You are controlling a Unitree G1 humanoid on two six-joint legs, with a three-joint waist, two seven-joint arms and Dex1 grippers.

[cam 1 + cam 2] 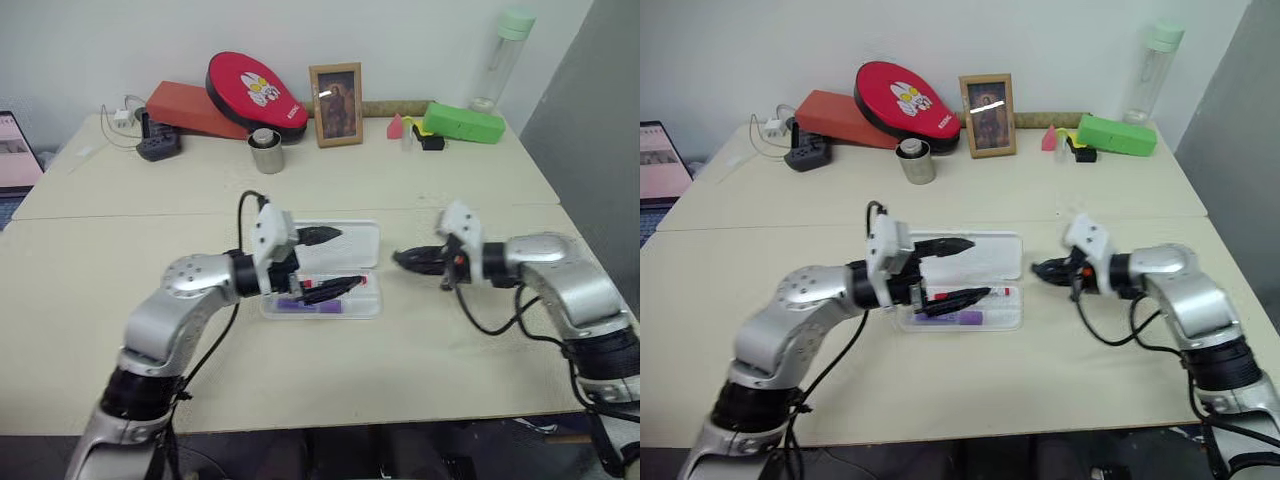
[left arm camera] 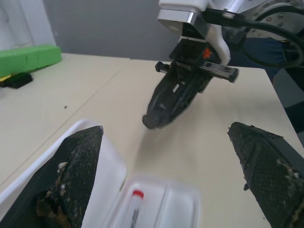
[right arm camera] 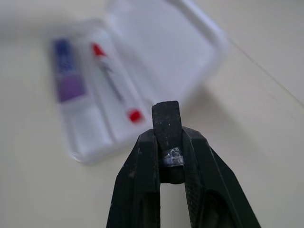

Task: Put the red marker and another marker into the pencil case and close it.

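Observation:
I will let go of the small black block with my right gripper in the empty compartment at the end of the purple highlighter [image 1: 360, 307] [image 3: 87, 129].
The white pencil case [image 1: 355, 248] lies open in the middle of the table, its lid flat on the far side. In its tray the red marker [image 1: 997, 292] lies beside the purple highlighter [image 1: 962, 318]; both also show in the right wrist view, the marker [image 3: 114, 85] and the highlighter [image 3: 66, 71]. My left gripper [image 1: 350, 259] is open, pointing right, one finger over the lid and one over the tray. My right gripper [image 1: 398, 258] is shut on a small black block, just right of the case and pointing at it, apart from it.
Along the back edge stand a green box [image 1: 462, 122], a picture frame [image 1: 336, 105], a metal cup [image 1: 266, 152], a red round pad [image 1: 255, 92] on a red box [image 1: 190, 108], a clear bottle [image 1: 500, 60] and a charger [image 1: 158, 145]. A laptop [image 1: 15, 150] sits far left.

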